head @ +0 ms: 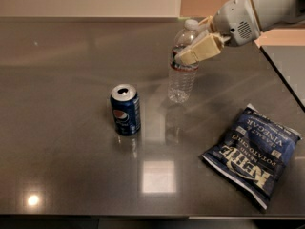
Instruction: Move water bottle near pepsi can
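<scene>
My gripper is going to release the water bottle, still upright on the dark table, close beside the pepsi can [156, 127], on the side of that can that faces the chip bag.
The water bottle [182, 75], clear and ribbed with a white cap, is held upright just above the dark table, right of and a little behind the pepsi can [126, 109]. The can is blue with a silver top and stands upright at centre-left. My gripper [190, 46] comes in from the upper right on a white arm and is shut on the bottle's upper part, one tan finger [200, 50] across the front of it. A gap of about one can's width lies between bottle and can.
A flat dark-blue chip bag [251, 154] lies on the table at the right front. The table's right edge [284, 75] runs diagonally just behind the arm. A bright light reflection shows on the table in front of the can.
</scene>
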`<state>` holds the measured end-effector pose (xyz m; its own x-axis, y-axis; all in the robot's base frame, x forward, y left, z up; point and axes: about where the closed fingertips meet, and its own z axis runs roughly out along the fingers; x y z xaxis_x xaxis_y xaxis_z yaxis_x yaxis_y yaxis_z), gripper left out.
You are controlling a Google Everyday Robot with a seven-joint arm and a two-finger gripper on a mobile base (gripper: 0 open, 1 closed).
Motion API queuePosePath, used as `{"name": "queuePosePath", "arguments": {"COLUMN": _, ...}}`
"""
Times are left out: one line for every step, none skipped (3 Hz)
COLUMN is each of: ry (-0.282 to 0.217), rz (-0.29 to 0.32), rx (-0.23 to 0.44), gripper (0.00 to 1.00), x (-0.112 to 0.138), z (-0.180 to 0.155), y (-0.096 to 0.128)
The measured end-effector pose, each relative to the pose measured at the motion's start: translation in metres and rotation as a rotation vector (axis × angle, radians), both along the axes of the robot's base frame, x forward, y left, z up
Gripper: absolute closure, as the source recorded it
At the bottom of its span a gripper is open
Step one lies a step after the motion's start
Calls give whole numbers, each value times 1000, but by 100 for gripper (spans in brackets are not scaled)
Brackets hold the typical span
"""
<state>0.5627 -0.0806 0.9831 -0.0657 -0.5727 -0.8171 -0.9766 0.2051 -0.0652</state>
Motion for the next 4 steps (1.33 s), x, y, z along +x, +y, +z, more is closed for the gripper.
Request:
{"name": "queuePosePath", "arguments": {"ry": -6, "rz": 63, "rx": -9, "gripper": 100, "x": -28, "z": -7, "y": 16}}
{"name": "queuePosePath", "arguments": {"ry": -23, "rz": 113, "rx": -20, "gripper": 100, "x": -47, "z": -10, "y": 30}}
{"name": "queuePosePath", "arguments": {"ry": -46, "rz": 158, "rx": -39, "gripper": 100, "x": -62, "z": -13, "y": 45}}
{"name": "queuePosePath", "arguments": {"ry": -64, "rz": 185, "rx": -45, "gripper": 100, "x": -70, "z": -17, "y": 54}}
